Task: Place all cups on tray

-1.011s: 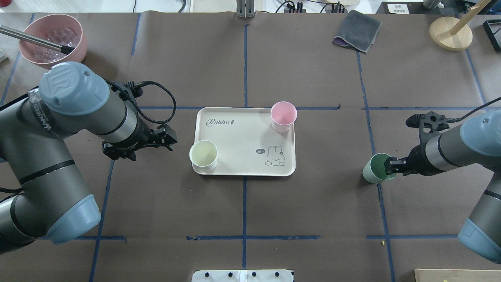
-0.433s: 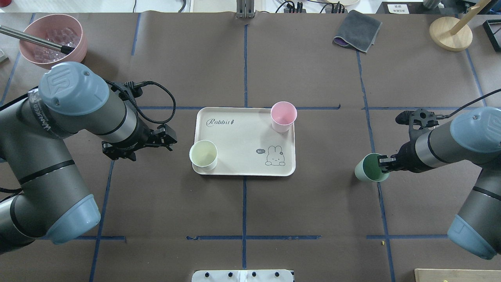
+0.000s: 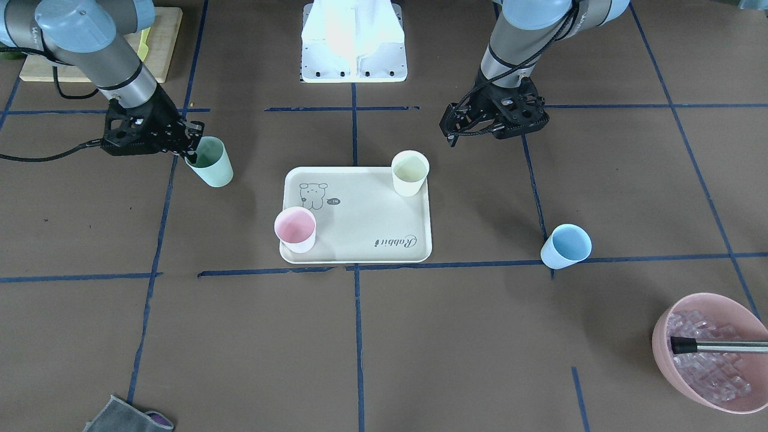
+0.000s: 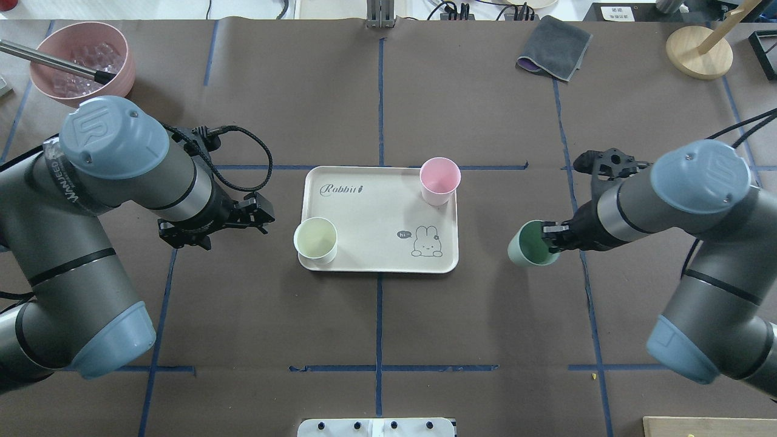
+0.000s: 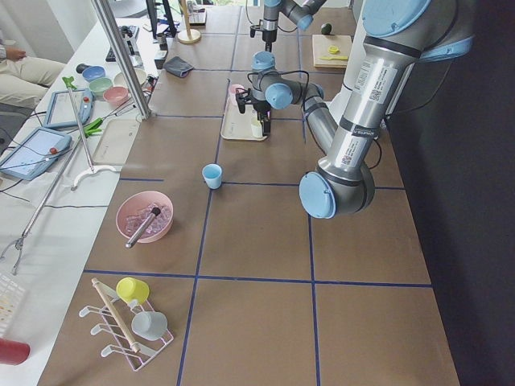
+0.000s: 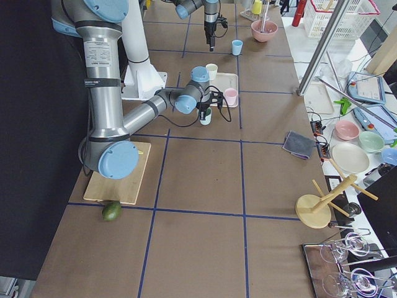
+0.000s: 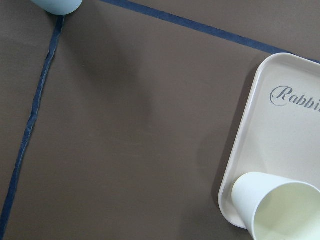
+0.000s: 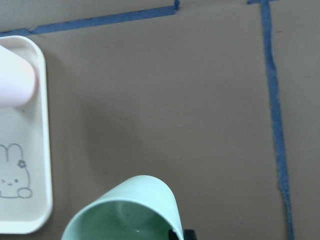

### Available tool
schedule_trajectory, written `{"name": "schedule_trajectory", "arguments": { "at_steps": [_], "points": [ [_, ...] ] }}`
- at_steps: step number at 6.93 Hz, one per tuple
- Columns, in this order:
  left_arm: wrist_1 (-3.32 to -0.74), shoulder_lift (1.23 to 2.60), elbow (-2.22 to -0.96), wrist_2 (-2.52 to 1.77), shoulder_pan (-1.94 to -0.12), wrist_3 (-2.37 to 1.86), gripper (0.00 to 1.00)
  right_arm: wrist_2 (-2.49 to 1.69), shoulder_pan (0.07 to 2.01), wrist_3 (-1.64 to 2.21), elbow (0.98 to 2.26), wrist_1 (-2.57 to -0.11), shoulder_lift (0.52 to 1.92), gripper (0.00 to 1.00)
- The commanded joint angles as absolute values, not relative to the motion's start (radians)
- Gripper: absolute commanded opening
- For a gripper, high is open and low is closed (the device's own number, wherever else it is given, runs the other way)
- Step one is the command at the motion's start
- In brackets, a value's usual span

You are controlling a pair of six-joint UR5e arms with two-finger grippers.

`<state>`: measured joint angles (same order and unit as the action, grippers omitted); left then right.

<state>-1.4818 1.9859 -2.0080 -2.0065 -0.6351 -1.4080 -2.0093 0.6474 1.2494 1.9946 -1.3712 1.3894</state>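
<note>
Next, I should grip the light blue cup with my left gripper by the cup's rim (image 3: 589, 240), away from the cream tray.
The cream tray (image 4: 376, 206) lies mid-table, also shown in the front view (image 3: 360, 222). A pale pink cup (image 4: 439, 179) stands on its far right corner and a cream-white cup (image 4: 315, 239) on its near left corner. My right gripper (image 4: 551, 238) is shut on the rim of the mint green cup (image 4: 529, 244), which is tilted, just right of the tray. My left gripper (image 4: 265, 215) is open and empty, left of the tray. The light blue cup (image 3: 566, 246) stands on the table beyond my left arm, hidden in the overhead view.
A pink bowl of ice cubes (image 4: 82, 60) with a metal handle in it sits at the far left corner. A grey cloth (image 4: 555, 47) and a wooden stand (image 4: 699, 51) are at the far right. A wooden cutting board (image 3: 162, 48) lies near the right arm's base.
My right arm has carried the mint green cup leftward, toward the tray's right edge. The left arm and the cups on the tray have not moved.
</note>
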Motion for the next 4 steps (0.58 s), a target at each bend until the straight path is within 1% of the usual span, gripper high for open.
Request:
{"name": "schedule_trajectory", "arguments": {
  "at_steps": [1, 3, 4],
  "points": [
    [-1.482, 1.987, -2.008, -2.006, -0.635, -1.410, 1.00, -2.002, 0.608, 1.417, 1.974, -1.643, 1.136, 0.02],
    [-1.482, 1.987, -2.006, -2.006, -0.635, -1.410, 1.00, -1.961, 0.578, 1.541, 1.843, -1.655, 1.002, 0.04],
    [-1.483, 1.985, -2.006, -2.008, -0.635, -1.407, 1.00, -1.936, 0.569, 1.571, 1.794, -1.645, 0.967, 0.04]
  ]
}}
